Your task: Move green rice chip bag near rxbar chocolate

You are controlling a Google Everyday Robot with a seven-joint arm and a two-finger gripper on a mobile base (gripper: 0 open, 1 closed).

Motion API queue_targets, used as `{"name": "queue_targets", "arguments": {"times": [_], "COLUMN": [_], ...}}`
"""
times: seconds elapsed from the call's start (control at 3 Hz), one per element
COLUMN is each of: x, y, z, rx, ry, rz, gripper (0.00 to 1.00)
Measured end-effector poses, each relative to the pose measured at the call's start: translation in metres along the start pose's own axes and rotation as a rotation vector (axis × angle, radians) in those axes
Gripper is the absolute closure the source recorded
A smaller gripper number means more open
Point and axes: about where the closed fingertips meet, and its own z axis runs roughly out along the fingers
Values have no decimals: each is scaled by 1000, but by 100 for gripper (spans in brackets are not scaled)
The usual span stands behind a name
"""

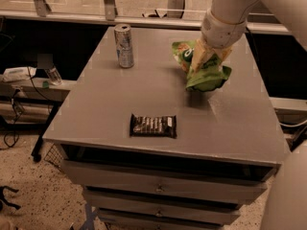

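Observation:
Next, my gripper releases the green rice chip bag on the table (158, 94) just behind the far edge of the rxbar chocolate.
The green rice chip bag (205, 75) is crumpled and hangs in my gripper (201, 56) over the right rear part of the grey table top (110, 97), with its shadow on the surface just beneath it. My gripper is shut on the bag's upper part, and the white arm comes down from the top right. The rxbar chocolate (153, 125) lies flat near the table's front edge, left of and nearer than the bag, well apart from it.
A tall silver drink can (124, 46) stands upright at the rear left of the table. Drawers sit below the front edge. A low shelf with a bottle (54, 74) and cables is to the left.

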Motion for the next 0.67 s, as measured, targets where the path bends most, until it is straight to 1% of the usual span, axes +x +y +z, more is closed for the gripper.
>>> {"name": "queue_targets", "arguments": {"times": [0.33,0.67], "x": [9,24], "y": [27,54], "z": [-4,-14], "rx": [-2,-14], "ry": [30,50], "rz": [24,14], "gripper": [100,100]}}
